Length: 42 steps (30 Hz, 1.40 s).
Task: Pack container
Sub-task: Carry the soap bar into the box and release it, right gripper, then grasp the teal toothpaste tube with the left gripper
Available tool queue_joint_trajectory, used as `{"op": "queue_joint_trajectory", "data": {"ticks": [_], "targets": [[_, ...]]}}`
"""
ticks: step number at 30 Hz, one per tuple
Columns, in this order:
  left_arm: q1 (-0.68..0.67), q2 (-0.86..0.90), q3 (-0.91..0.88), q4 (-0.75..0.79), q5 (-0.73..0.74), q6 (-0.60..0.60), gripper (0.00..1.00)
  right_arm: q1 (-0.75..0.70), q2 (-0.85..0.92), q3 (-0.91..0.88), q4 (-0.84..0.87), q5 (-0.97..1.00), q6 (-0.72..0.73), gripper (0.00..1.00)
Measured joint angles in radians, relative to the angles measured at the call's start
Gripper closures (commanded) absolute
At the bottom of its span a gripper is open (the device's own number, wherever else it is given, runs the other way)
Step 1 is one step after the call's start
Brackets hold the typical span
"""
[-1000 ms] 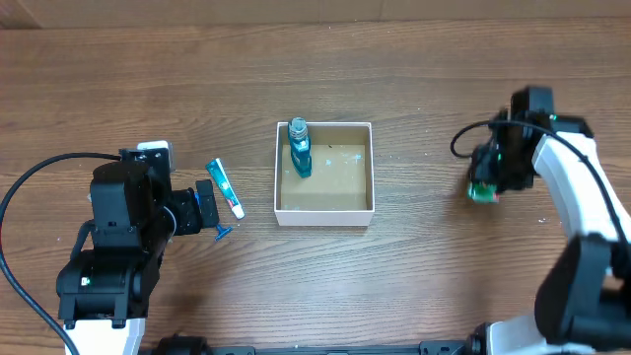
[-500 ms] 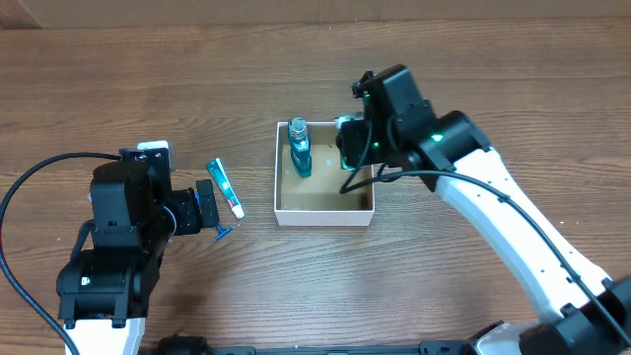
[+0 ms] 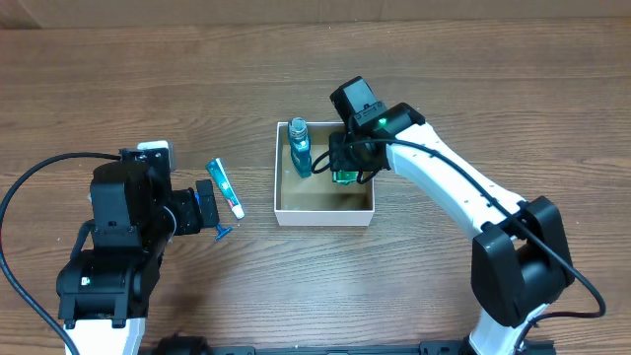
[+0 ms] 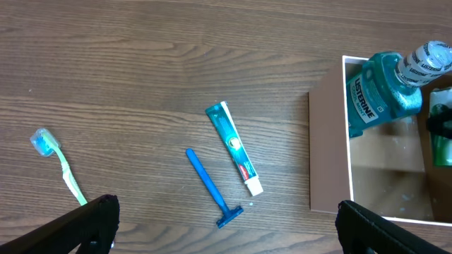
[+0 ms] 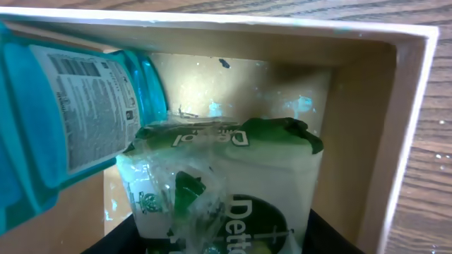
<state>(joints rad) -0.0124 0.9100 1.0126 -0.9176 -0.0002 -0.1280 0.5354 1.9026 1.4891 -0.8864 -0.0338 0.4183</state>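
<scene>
The toothpaste tube beside the blue razor is next for my left gripper, which should move over to it and close on the toothpaste tube's middle (image 3: 227, 190) (image 4: 237, 149).
The container (image 3: 325, 214) is a small square box with white walls and a brown floor at mid-table. A blue mouthwash bottle (image 3: 299, 148) stands in its far left corner and shows in the left wrist view (image 4: 385, 93) and the right wrist view (image 5: 63, 120). My right gripper (image 3: 344, 174) is shut on a green and white Dettol soap packet (image 5: 240, 187) and holds it inside the container (image 5: 409, 106), next to the bottle. My left gripper (image 3: 202, 208) is open and empty, left of the container (image 4: 328, 152).
A small toothpaste tube (image 3: 225, 187) and a blue razor (image 3: 221, 229) lie left of the container; both show in the left wrist view, tube (image 4: 234, 147), razor (image 4: 210, 187). A green and blue toothbrush (image 4: 56, 161) lies further left.
My right arm swung from the table's right side to the container, carrying the soap packet, and has lowered it inside next to the bottle. The left arm has not moved.
</scene>
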Motion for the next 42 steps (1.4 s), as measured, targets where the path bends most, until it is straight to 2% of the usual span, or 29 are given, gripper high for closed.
{"op": "queue_joint_trajectory", "data": {"ticks": [2, 3, 8, 13, 14, 16, 17, 19, 22, 26, 30, 35, 42], "targets": [[0.000, 0.000, 0.000, 0.000, 0.000, 0.000, 0.00, 0.000, 0.013, 0.000, 0.003, 0.000, 0.000, 0.28], [0.000, 0.000, 0.000, 0.000, 0.000, 0.000, 0.00, 0.000, 0.018, 0.000, 0.007, 0.000, 0.002, 0.27], [0.000, 0.000, 0.000, 0.000, 0.000, 0.000, 0.00, 0.000, 0.019, 0.003, 0.018, 0.000, -0.008, 0.26], [0.000, 0.000, 0.000, 0.000, 0.000, 0.000, 0.00, 0.002, 0.002, 0.111, -0.106, 0.054, -0.042, 0.22], [0.000, 0.000, 0.000, 0.000, 0.000, 0.000, 0.00, 0.002, -0.013, 0.139, -0.129, 0.074, -0.043, 0.20], [0.000, 0.000, 0.000, 0.000, 0.000, 0.000, 0.00, -0.001, -0.087, 0.205, -0.162, 0.132, -0.053, 0.04], [0.000, 0.000, 0.000, 0.000, 0.000, 0.000, 0.00, -0.007, -0.146, 0.230, -0.166, 0.157, -0.057, 0.00], [0.000, 0.000, 0.000, 0.000, 0.001, 0.000, 0.00, -0.051, -0.267, 0.261, -0.188, 0.185, -0.055, 0.00], [0.000, 0.000, 0.000, 0.001, 0.016, -0.004, 0.00, -0.222, -0.415, 0.287, -0.307, 0.199, -0.053, 0.00], [-0.001, 0.030, 0.000, -0.001, 0.028, -0.077, 0.00, -0.441, -0.428, 0.281, -0.460, 0.141, -0.080, 0.00], [-0.014, 0.146, 0.004, -0.002, 0.033, -0.174, 0.00, -0.578, -0.411, 0.221, -0.483, 0.053, -0.118, 0.00], [-0.014, 0.359, 0.006, 0.011, 0.035, -0.255, 0.00, -0.614, -0.410, 0.139, -0.459, -0.008, -0.143, 0.00], [-0.014, 0.609, 0.007, 0.105, 0.042, -0.285, 0.00, -0.613, -0.409, 0.108, -0.452, -0.031, -0.154, 0.00]]}}
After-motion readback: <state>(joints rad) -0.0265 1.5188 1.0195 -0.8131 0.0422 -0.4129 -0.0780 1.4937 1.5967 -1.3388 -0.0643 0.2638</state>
